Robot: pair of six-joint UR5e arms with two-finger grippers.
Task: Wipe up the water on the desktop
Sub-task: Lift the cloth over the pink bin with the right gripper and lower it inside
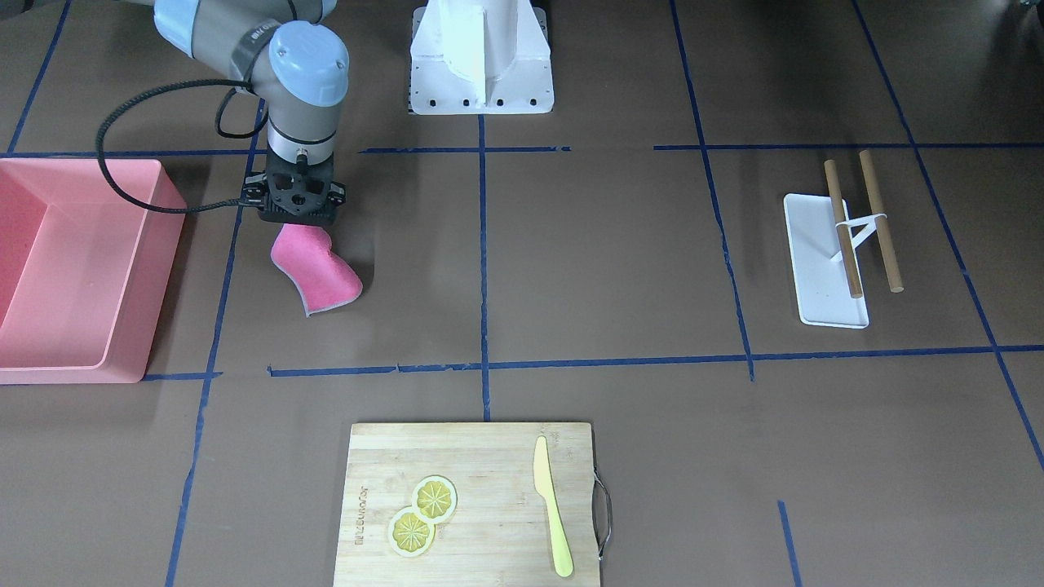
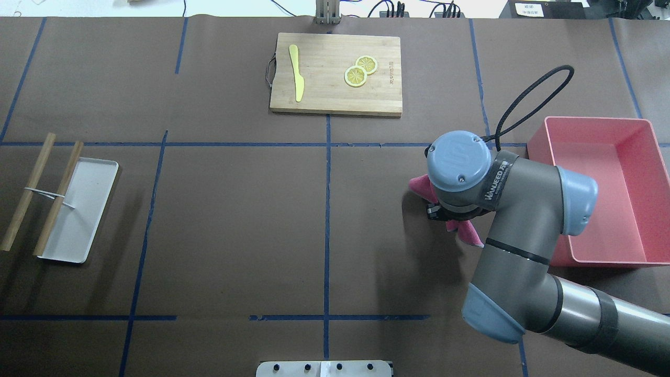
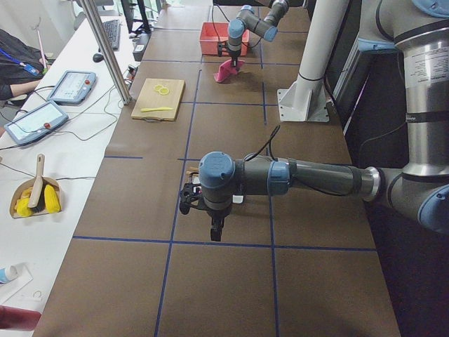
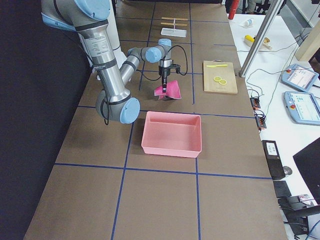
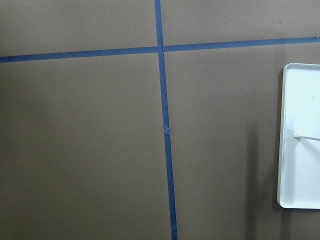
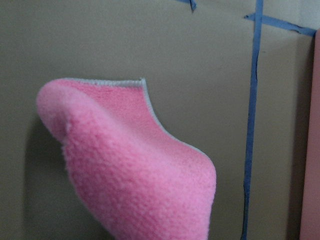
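Observation:
Next, I will let go of the pink cloth with my right gripper above the pink bin [image 1: 18, 273], so that it drops down into the bin.
The desktop [image 1: 612, 261] is a matte brown surface with a grid of blue tape lines; I can make out no water on it. My right gripper [image 1: 300, 224] points down and is shut on a pink cloth [image 1: 318, 273], which droops from it beside the pink bin. The cloth also shows in the right wrist view [image 6: 135, 175], the overhead view [image 2: 420, 187] and the exterior right view [image 4: 167, 91]. I cannot tell whether its lower end touches the desktop. My left gripper [image 3: 216, 228] shows only in the exterior left view, well above the desktop; I cannot tell whether it is open or shut.
A pink bin [image 1: 155, 277] stands close beside the cloth. A bamboo cutting board [image 1: 489, 465] holds two lemon slices [image 1: 422, 515] and a yellow knife [image 1: 553, 522]. A white tray [image 1: 816, 269] with two wooden sticks [image 1: 879, 220] lies at the other end. The robot base [image 1: 481, 65] is at mid-table.

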